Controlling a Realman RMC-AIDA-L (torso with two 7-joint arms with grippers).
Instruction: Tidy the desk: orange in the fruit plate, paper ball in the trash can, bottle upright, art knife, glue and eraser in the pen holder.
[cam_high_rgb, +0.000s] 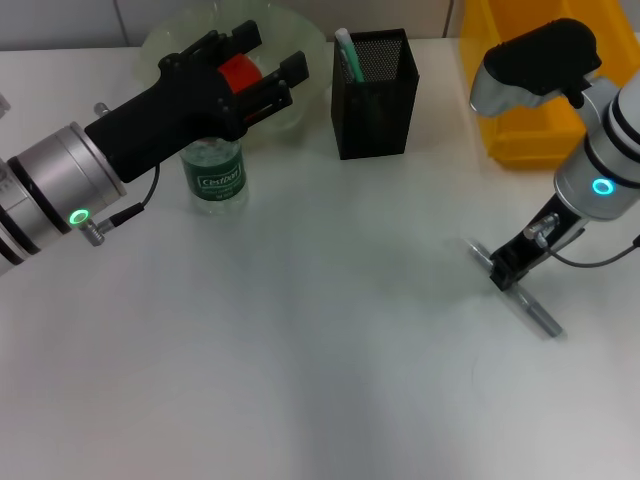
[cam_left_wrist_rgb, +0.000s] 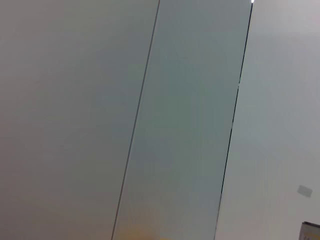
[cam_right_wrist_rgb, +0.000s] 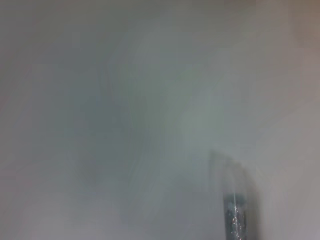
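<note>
The robot's right gripper needs to release the art knife in the black mesh pen holder (cam_high_rgb: 354, 61), next to the green-and-white stick.
My left gripper (cam_high_rgb: 262, 72) reaches over the pale-green fruit plate (cam_high_rgb: 305, 40) at the back left, with the red-orange orange (cam_high_rgb: 238, 72) lying below its open fingers. The bottle (cam_high_rgb: 214, 178) stands upright under that arm, its cap hidden. The black mesh pen holder (cam_high_rgb: 375, 95) holds a green-and-white stick (cam_high_rgb: 347, 52). My right gripper (cam_high_rgb: 508, 268) holds the silver art knife (cam_high_rgb: 535, 308) just above the desk (cam_high_rgb: 300, 350); the knife also shows in the right wrist view (cam_right_wrist_rgb: 235, 215). The paper ball and eraser are out of view.
The yellow trash can (cam_high_rgb: 515, 110) stands at the back right, partly behind my right arm. The left wrist view shows only a wall, with an orange blur at its lower edge.
</note>
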